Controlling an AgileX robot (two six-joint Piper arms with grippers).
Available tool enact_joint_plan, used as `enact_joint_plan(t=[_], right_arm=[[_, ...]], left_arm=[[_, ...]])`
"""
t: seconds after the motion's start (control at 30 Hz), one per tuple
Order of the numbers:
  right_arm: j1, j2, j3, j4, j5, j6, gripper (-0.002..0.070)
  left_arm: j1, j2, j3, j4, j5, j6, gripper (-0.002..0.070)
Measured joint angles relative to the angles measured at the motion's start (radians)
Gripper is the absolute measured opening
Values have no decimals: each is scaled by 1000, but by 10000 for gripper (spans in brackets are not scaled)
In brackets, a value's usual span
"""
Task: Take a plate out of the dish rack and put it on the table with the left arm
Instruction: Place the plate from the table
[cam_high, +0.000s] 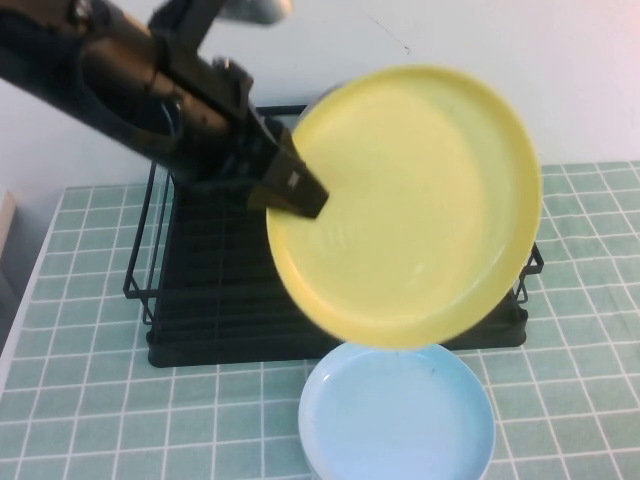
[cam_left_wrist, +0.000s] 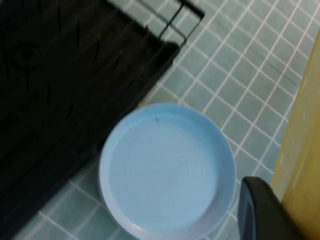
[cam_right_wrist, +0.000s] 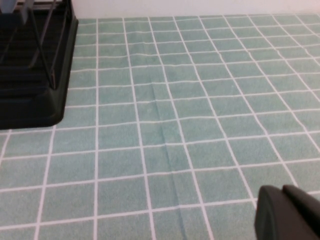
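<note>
My left gripper will set the pale yellow plate down on top of the light blue plate (cam_high: 397, 418) (cam_left_wrist: 167, 171). The yellow plate is now tilted high above the light blue plate.
My left gripper (cam_high: 297, 190) is shut on the rim of the pale yellow plate (cam_high: 410, 205) and holds it tilted in the air above the black dish rack (cam_high: 215, 290). In the left wrist view the plate's edge (cam_left_wrist: 305, 150) runs beside one black finger (cam_left_wrist: 260, 210). The left arm (cam_high: 130, 90) reaches in from the upper left. The green tiled table (cam_high: 80, 400) lies below. My right gripper (cam_right_wrist: 290, 212) hovers low over bare tiles to the right of the rack (cam_right_wrist: 30, 75), its two fingers pressed together with nothing between them.
A light blue plate (cam_high: 397, 415) lies on top of a stack of plates on the table just in front of the rack, directly under the held plate; it also shows in the left wrist view (cam_left_wrist: 167, 170). A white wall stands behind the rack.
</note>
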Motion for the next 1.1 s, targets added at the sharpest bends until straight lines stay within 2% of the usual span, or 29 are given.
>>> enact_joint_plan(t=[0.13, 0.27, 0.43, 0.73, 0.9, 1.1], right_arm=[[0, 0, 0, 0, 0, 0, -2], [0, 0, 0, 0, 0, 0, -2], [0, 0, 0, 0, 0, 0, -2], [0, 0, 0, 0, 0, 0, -2], [0, 0, 0, 0, 0, 0, -2], [0, 0, 0, 0, 0, 0, -2]], left_arm=[[0, 16, 102, -9, 16, -128, 89], [0, 20, 251, -153, -26, -162, 89], [0, -17, 492, -342, -246, -154, 89], [-53, -80, 828, -430, -508, -152, 89], [-83, -80, 907, -462, -639, -136, 89], [-83, -58, 920, -540, -700, -124, 89]])
